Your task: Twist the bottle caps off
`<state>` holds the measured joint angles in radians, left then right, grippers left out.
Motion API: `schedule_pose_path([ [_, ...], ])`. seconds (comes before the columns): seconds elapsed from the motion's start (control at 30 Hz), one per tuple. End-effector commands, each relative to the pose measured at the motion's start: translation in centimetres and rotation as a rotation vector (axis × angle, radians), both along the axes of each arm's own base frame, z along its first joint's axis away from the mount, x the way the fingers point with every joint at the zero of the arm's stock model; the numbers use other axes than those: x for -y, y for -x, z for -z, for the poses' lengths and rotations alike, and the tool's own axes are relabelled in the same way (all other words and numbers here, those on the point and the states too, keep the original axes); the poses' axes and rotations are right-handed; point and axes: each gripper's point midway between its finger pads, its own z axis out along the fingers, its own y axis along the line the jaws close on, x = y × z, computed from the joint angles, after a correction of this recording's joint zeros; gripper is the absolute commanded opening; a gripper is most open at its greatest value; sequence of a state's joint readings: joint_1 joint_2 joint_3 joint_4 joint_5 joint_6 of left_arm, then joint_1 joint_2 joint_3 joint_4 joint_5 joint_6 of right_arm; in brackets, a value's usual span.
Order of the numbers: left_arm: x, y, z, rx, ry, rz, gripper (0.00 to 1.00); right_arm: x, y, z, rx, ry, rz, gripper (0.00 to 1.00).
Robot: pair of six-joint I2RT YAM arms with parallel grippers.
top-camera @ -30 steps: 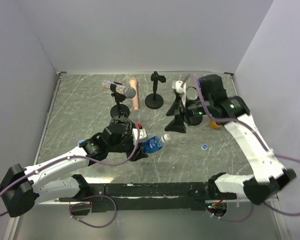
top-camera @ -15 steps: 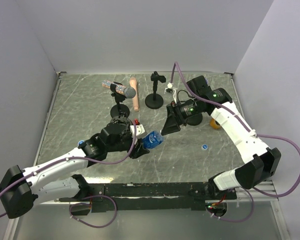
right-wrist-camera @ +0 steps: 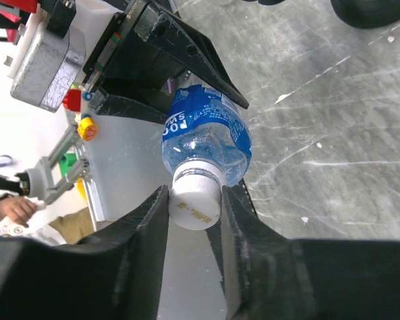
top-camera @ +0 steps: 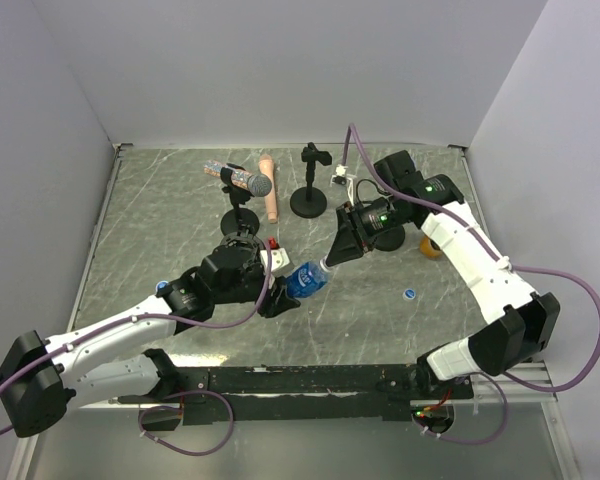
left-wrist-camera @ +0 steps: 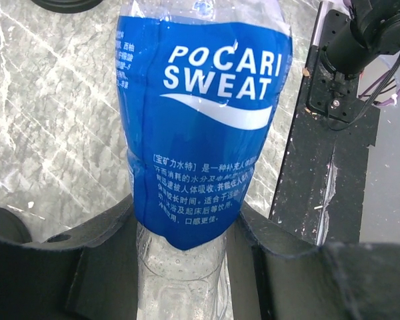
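I will release the white screw cap with my right gripper on the table (top-camera: 410,311) just in front of the loose blue cap.
My left gripper (top-camera: 280,292) is shut on the lower body of a clear bottle with a blue Pocari Sweat label (top-camera: 305,282). It holds the bottle tilted, neck toward the right arm. In the left wrist view the bottle (left-wrist-camera: 203,120) fills the gap between the black fingers (left-wrist-camera: 103,267). My right gripper (right-wrist-camera: 194,201) is shut on the bottle's white screw cap (right-wrist-camera: 195,197), one finger on each side. A loose blue cap (top-camera: 408,294) lies on the table to the right. An orange bottle (top-camera: 432,250) is partly hidden behind the right arm.
At the back stands a microphone with a grey head (top-camera: 248,183) on its black holder, next to a second black stand (top-camera: 309,200) and a beige cylinder (top-camera: 269,190). A small blue item (top-camera: 163,287) lies by the left arm. White walls enclose the table.
My right gripper has moved left to the bottle's neck and has closed on the white cap. The left gripper has kept its hold on the bottle.
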<state>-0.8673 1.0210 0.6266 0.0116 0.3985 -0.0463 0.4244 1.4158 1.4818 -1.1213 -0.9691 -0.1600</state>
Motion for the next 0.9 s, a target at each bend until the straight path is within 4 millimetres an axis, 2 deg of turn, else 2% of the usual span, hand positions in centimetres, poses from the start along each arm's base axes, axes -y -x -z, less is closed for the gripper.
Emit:
schedule_pose_path([
  [0.0,0.5,-0.4,-1.9,0.023,0.061,-0.011,0.01,-0.3,0.8,-1.3,0.006,-0.041,-0.056,0.28],
  [0.13,0.3,0.2,-1.2,0.033,0.033,0.032,0.01,-0.6,0.6,-2.5,0.172,-0.083,-0.151,0.2],
  [0.2,0.3,0.3,-1.0,0.038,0.019,0.042,0.01,-0.5,1.4,-3.3,0.34,-0.135,-0.268,0.2],
  [0.27,0.3,0.2,-1.2,0.079,0.006,0.068,0.01,0.0,3.0,-3.5,0.592,-0.204,-0.417,0.2],
  [0.43,0.2,0.4,-0.9,0.076,-0.028,0.098,0.01,0.4,5.2,-1.3,1.207,-0.195,-0.707,0.21],
  [0.5,0.2,0.6,-0.6,0.072,-0.047,0.108,0.01,0.4,5.9,-0.8,1.353,-0.203,-0.77,0.21],
  [0.6,0.0,0.4,-0.1,0.069,-0.074,0.109,0.01,0.3,6.3,-1.5,1.479,-0.219,-0.821,0.21],
  [0.73,-0.3,0.4,0.4,0.07,-0.09,0.101,0.01,0.5,5.5,-2.5,1.603,-0.181,-0.825,0.2],
  [0.8,-0.5,0.3,0.5,0.076,-0.092,0.09,0.01,0.6,5.2,-3.1,1.568,-0.166,-0.783,0.2],
  [0.87,-0.6,0.2,0.3,0.081,-0.084,0.075,0.01,0.5,4.0,-3.3,1.463,-0.114,-0.697,0.2],
])
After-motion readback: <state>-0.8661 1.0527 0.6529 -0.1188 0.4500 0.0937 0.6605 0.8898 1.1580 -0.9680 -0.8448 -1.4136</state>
